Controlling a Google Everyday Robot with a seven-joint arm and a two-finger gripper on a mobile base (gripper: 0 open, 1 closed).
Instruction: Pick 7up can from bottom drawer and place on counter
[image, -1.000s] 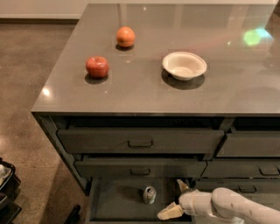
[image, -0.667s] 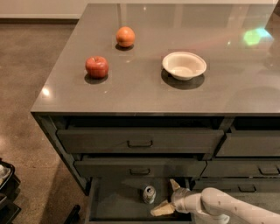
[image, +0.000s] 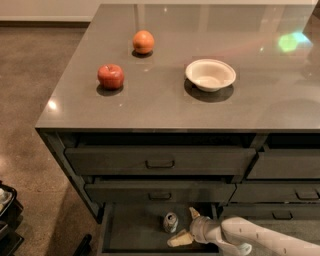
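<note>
I should next close my gripper around the body of the 7up can (image: 170, 223) standing in the open bottom drawer, one finger each side.
The 7up can (image: 170, 222) stands upright in the open bottom drawer (image: 130, 232), right of its middle. My gripper (image: 183, 225) is inside the drawer, just right of the can, on a white arm that comes in from the lower right. It is open: one pale fingertip (image: 194, 213) is behind the can's right side and the other lies in front of it, with the can at the mouth of the gap, apart from both. The counter (image: 165, 105) spans the top of the view above the drawer fronts.
On the counter are a red apple (image: 110, 76), an orange (image: 143, 41) and a white bowl (image: 210, 75). Two shut handled drawers (image: 160, 161) sit above the open one. More drawers stand at the right (image: 285, 165). Dark robot parts show at the lower left (image: 7, 220).
My gripper has moved left inside the drawer, from just right of the can to closer beside it. The can has not moved.
</note>
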